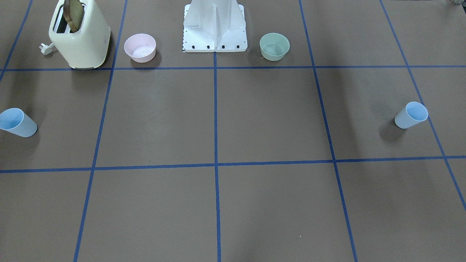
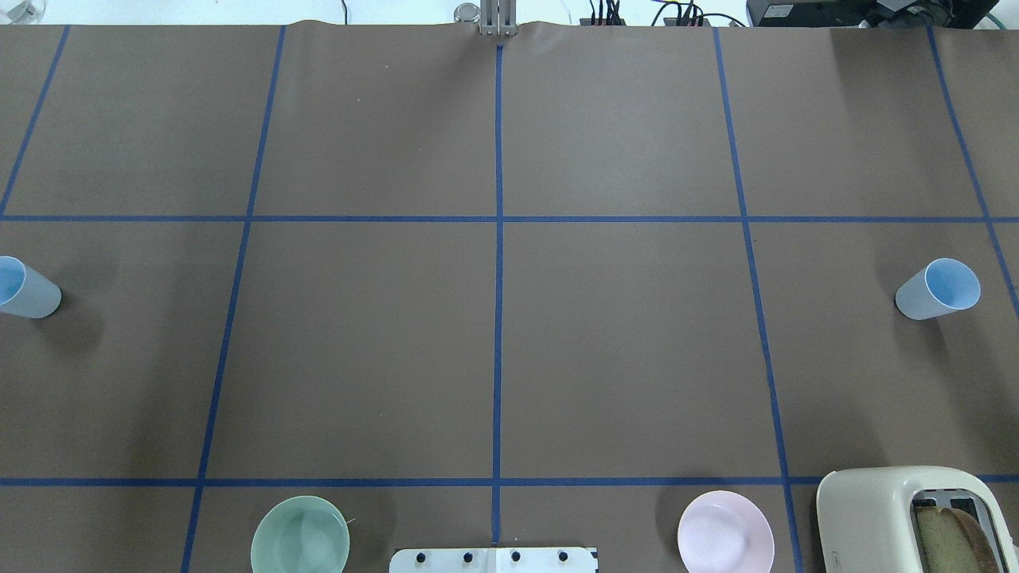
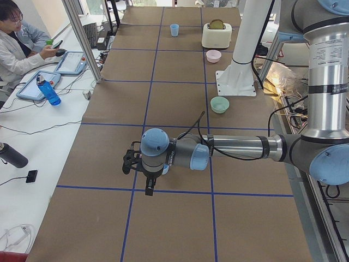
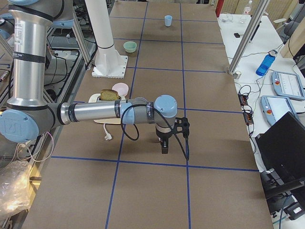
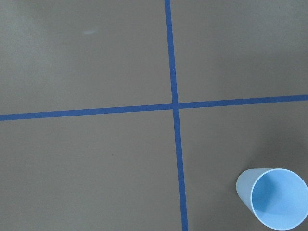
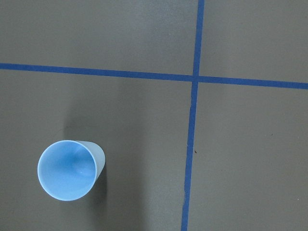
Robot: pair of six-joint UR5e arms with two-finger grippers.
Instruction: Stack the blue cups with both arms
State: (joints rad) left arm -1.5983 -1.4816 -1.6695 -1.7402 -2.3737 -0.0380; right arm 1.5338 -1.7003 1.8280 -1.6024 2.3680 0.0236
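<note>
I should next grab the blue cup farther from the toaster with my left gripper, closing it on the cup's rim (image 1: 427, 113) (image 5: 252, 198) on the side toward the nearby tape line.
Two pale blue cups stand upright at opposite ends of the brown table. One cup (image 2: 25, 290) is at the far left of the overhead view (image 1: 411, 115) and shows low right in the left wrist view (image 5: 274, 197). The other cup (image 2: 938, 289) is at the far right (image 1: 16, 122) and shows low left in the right wrist view (image 6: 67, 169). My left gripper (image 3: 147, 185) hangs above the table near the first cup. My right gripper (image 4: 164, 147) hangs near the second. Both show only in the side views, so I cannot tell whether they are open or shut.
A cream toaster (image 2: 915, 517) holding a bread slice, a pink bowl (image 2: 725, 532) and a mint-green bowl (image 2: 300, 535) stand along the near edge beside the white base mount (image 2: 493, 559). Blue tape lines grid the table. An operator (image 3: 16, 43) sits at a side table.
</note>
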